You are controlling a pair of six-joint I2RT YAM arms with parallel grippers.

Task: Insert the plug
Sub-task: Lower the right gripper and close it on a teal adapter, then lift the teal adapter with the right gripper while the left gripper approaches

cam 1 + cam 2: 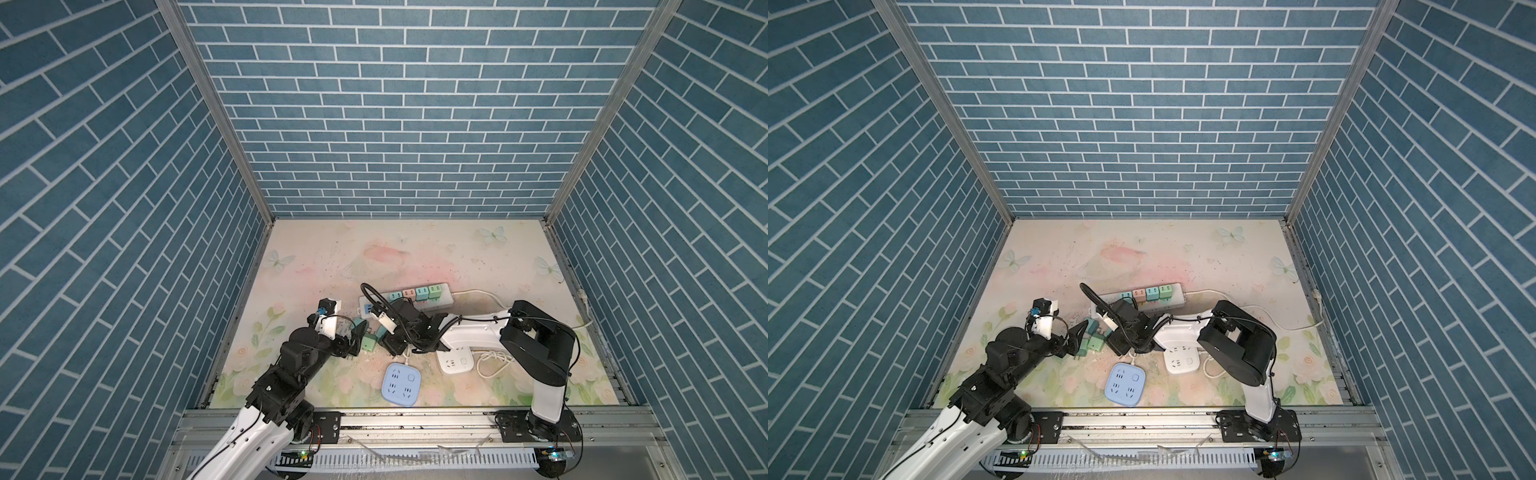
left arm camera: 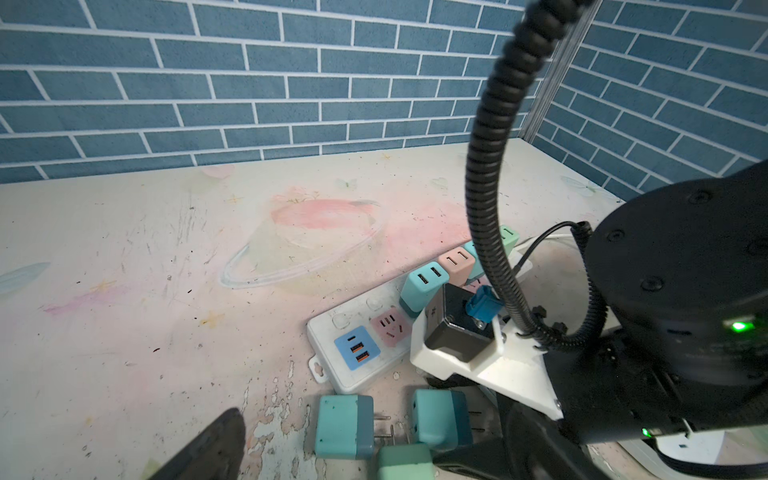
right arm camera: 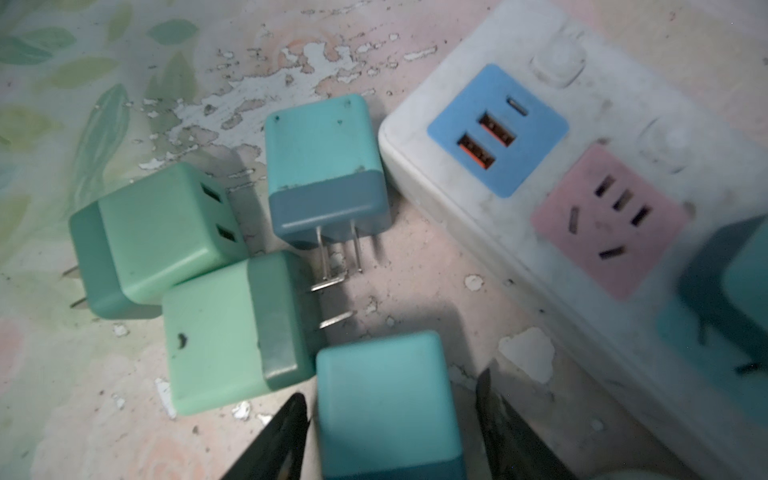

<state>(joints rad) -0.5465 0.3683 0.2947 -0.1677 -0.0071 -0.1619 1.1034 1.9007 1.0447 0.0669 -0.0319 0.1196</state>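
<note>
The robot's left gripper will close on the sides of the teal plug (image 1: 381, 330) (image 2: 437, 420) between the right gripper's fingers and take that plug over from the right gripper.
Several loose plugs lie on the table beside the white power strip (image 3: 415, 137). My right gripper (image 3: 390, 388) is open and low over a teal plug (image 3: 386, 415). Its fingertips flank the plug with a gap on each side. The strip's pink socket (image 3: 606, 220) sits free next to a blue USB panel (image 3: 498, 129). A teal plug (image 3: 324, 166) and two green plugs (image 3: 158, 232) (image 3: 232, 332) lie close by. My left gripper (image 2: 365, 436) is open and held high, well clear of the plugs (image 2: 345, 426). In both top views the grippers (image 1: 390, 343) (image 1: 1077, 332) appear near the strip's left end.
Several coloured plugs (image 1: 415, 294) stand inserted in the strip (image 1: 446, 297). A blue square socket block (image 1: 401, 382) and a white one (image 1: 455, 361) with a coiled white cord (image 1: 490, 359) lie nearer the front. The right arm's black cable (image 2: 486, 208) arches over the strip.
</note>
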